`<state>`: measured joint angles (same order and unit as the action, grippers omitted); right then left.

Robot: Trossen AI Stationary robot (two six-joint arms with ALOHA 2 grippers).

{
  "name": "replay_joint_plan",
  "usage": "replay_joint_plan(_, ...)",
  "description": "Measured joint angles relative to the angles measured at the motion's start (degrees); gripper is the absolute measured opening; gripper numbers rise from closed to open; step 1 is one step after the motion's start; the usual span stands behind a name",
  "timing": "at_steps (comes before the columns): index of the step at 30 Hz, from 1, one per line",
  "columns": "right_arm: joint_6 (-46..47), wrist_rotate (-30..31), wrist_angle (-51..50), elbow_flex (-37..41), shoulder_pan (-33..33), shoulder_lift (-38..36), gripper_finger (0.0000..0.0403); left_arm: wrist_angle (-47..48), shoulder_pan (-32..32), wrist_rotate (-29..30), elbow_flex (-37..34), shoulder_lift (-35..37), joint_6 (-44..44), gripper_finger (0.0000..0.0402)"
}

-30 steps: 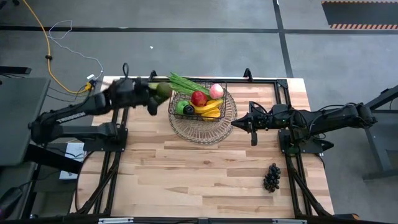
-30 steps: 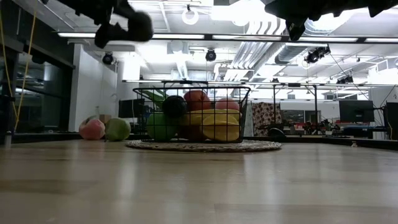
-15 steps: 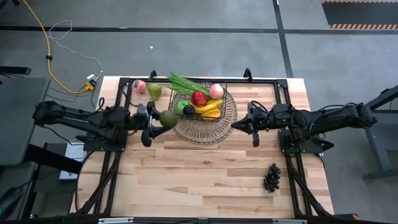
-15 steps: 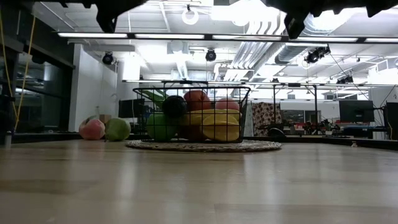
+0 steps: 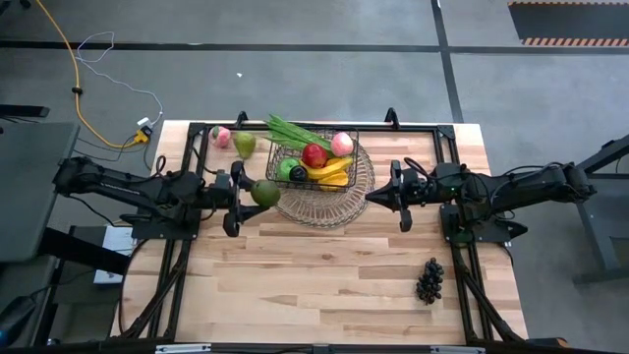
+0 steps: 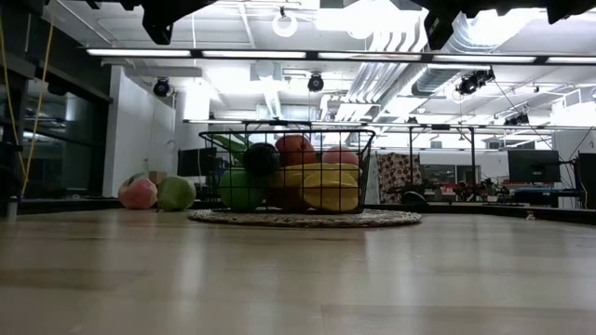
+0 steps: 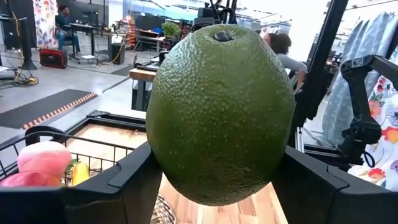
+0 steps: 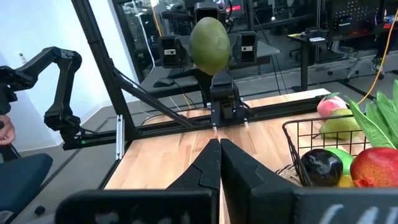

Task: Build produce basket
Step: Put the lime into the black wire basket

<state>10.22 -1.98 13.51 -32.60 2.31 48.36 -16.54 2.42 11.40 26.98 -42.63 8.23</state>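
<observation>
The basket has a spot between the green leafy bunch and the red pomegranate. Next, my left gripper should release the lime there in the basket [image 5: 295,157].
My left gripper [image 5: 254,193] is shut on a green lime [image 7: 221,112], level, just left of the basket [image 5: 316,162]. The dark wire basket stands on a round woven mat [image 5: 324,208] and holds a banana, a red pomegranate [image 5: 314,154], a peach [image 5: 341,144], a dark plum and a green leafy bunch [image 5: 292,132]. A peach [image 5: 220,136] and a pear [image 5: 244,145] lie on the table at the far left. Dark grapes [image 5: 429,280] lie at the near right. My right gripper [image 5: 371,197] hovers shut, to the right of the basket. My left gripper pinches the lime's lower half [image 7: 163,163] between its two fingers [image 7: 134,182], one on each side. The fingers come level from the table's left. The lime stands upright, stem end [image 7: 222,35] up, lifted clear of the table.
Black frame rails [image 5: 423,129] run along the table's far edge and both sides. Bare wood [image 5: 314,275] spreads across the near half of the table. People and furniture show in the room beyond.
My left gripper has swung with the lime from the far left corner toward the table's near edge, turning to point rightward, past the basket's near side. The peach and pear, which the arm covered, show again. The lime stays clear of the table.
</observation>
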Motion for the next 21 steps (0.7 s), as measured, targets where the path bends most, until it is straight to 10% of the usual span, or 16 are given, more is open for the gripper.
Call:
replay_joint_plan(15, 0.0, 0.0, -0.4, 0.0, 0.0, 0.0, 0.0000, 0.3, 0.0, 3.5, 0.2, 0.0, 2.3, 0.0254)
replay_joint_plan(21, 0.0, 0.0, -0.4, 0.0, 0.0, 0.0, 0.0000, 16.2, -4.5, 8.7, 10.7, -6.5, 5.6, 0.0254)
